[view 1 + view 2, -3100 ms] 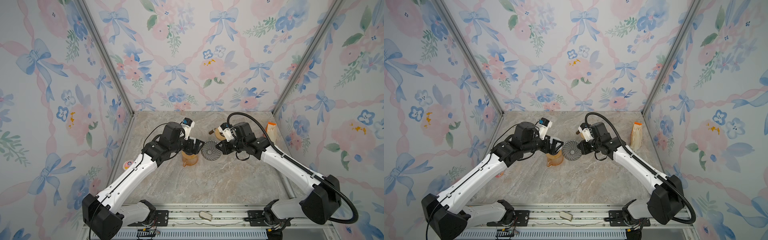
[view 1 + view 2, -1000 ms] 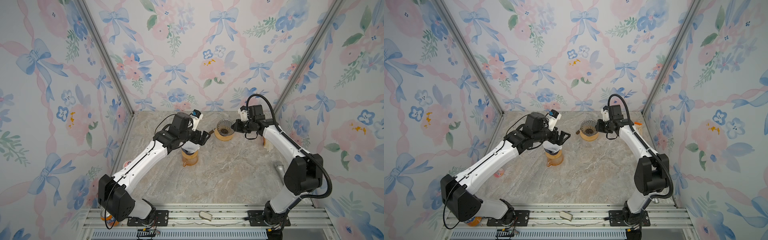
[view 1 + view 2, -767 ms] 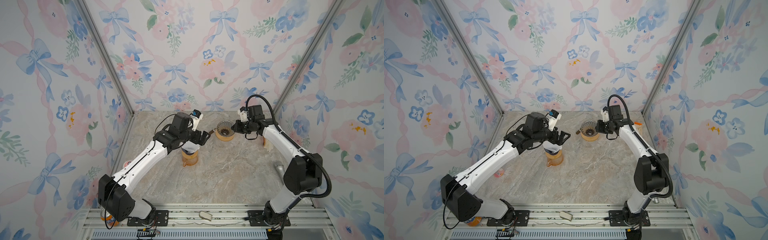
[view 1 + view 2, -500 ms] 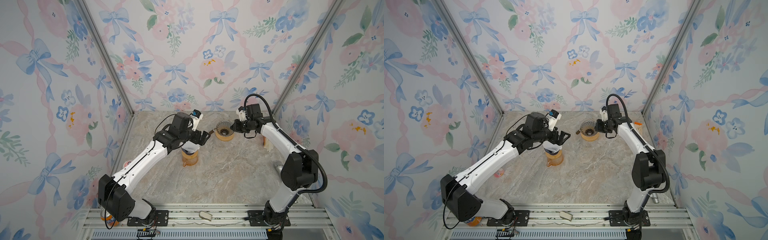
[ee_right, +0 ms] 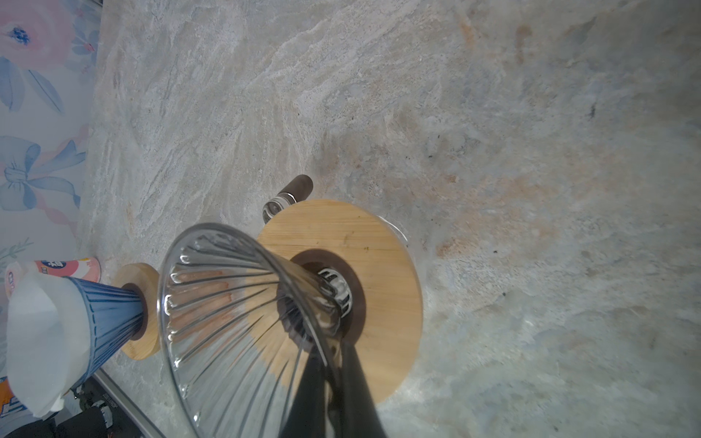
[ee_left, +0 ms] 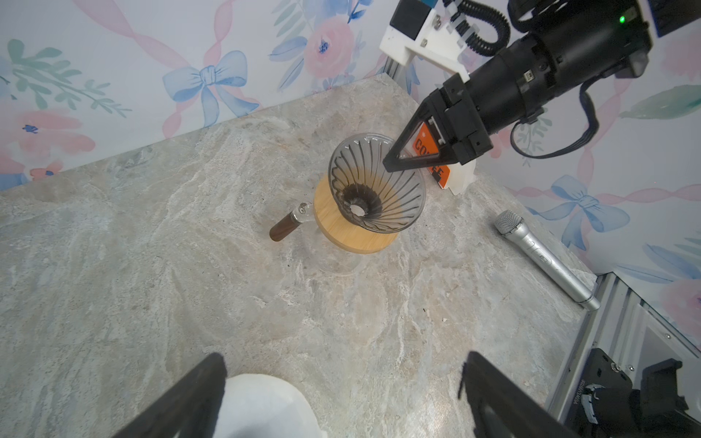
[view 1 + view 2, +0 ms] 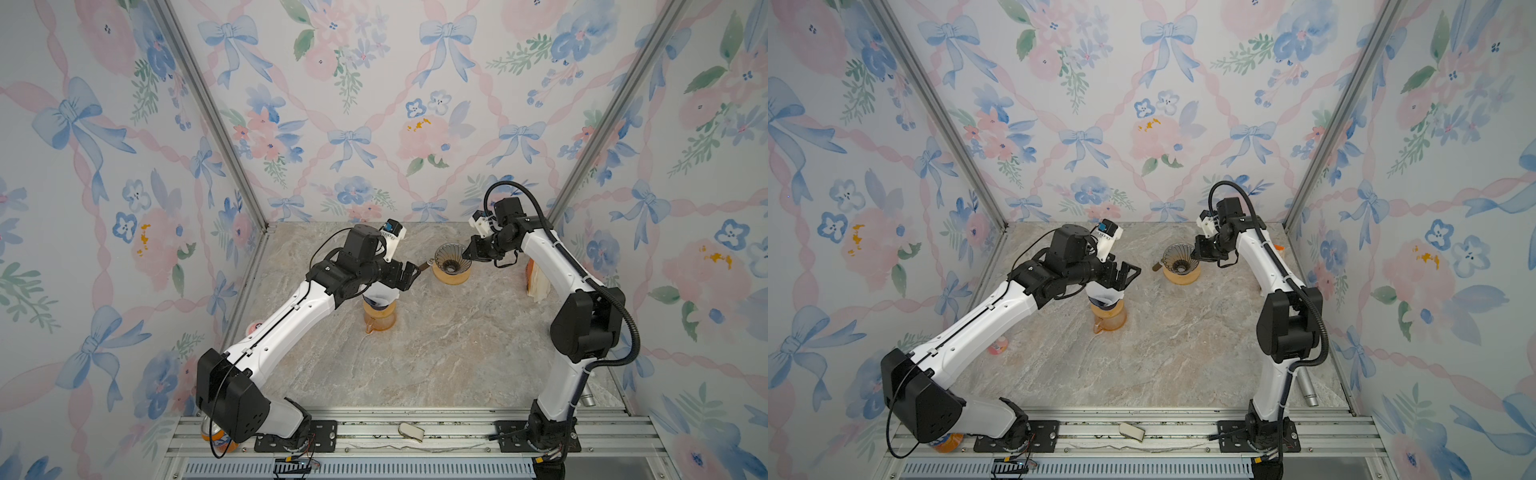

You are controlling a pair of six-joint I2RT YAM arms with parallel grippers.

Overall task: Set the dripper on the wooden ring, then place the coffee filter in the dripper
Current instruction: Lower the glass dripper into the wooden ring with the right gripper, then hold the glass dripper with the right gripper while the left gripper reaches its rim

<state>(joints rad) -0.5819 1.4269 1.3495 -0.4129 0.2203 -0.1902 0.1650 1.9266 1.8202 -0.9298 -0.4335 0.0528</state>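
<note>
I will set the glass dripper into the hole of the wooden ring with my right gripper.
A white paper coffee filter [image 5: 38, 333] sits in a blue ribbed dripper [image 5: 106, 314] on top of an orange carafe [image 7: 379, 318] near the table's middle. My left gripper [image 7: 1127, 274] hovers open just above and beside the filter [image 6: 261, 405], with nothing between its fingers. A clear glass dripper [image 7: 451, 259] on a round wooden ring stands upright farther back. My right gripper [image 7: 471, 253] is shut on the glass dripper's [image 6: 375, 186] rim, one finger inside the cone and one outside [image 5: 333, 371].
A silver microphone [image 6: 546, 261] lies at the right front. An orange-and-white filter pack [image 7: 536, 282] leans at the right wall. A pink can [image 7: 997, 345] stands by the left wall. The dark handle of the clear glass carafe under the glass dripper [image 6: 282, 231] points toward my left arm.
Three seconds ago my right gripper held the glass dripper tilted beside the carafe; it now stands at the back. Over the last second the right arm shifted slightly and the left arm stayed still.
</note>
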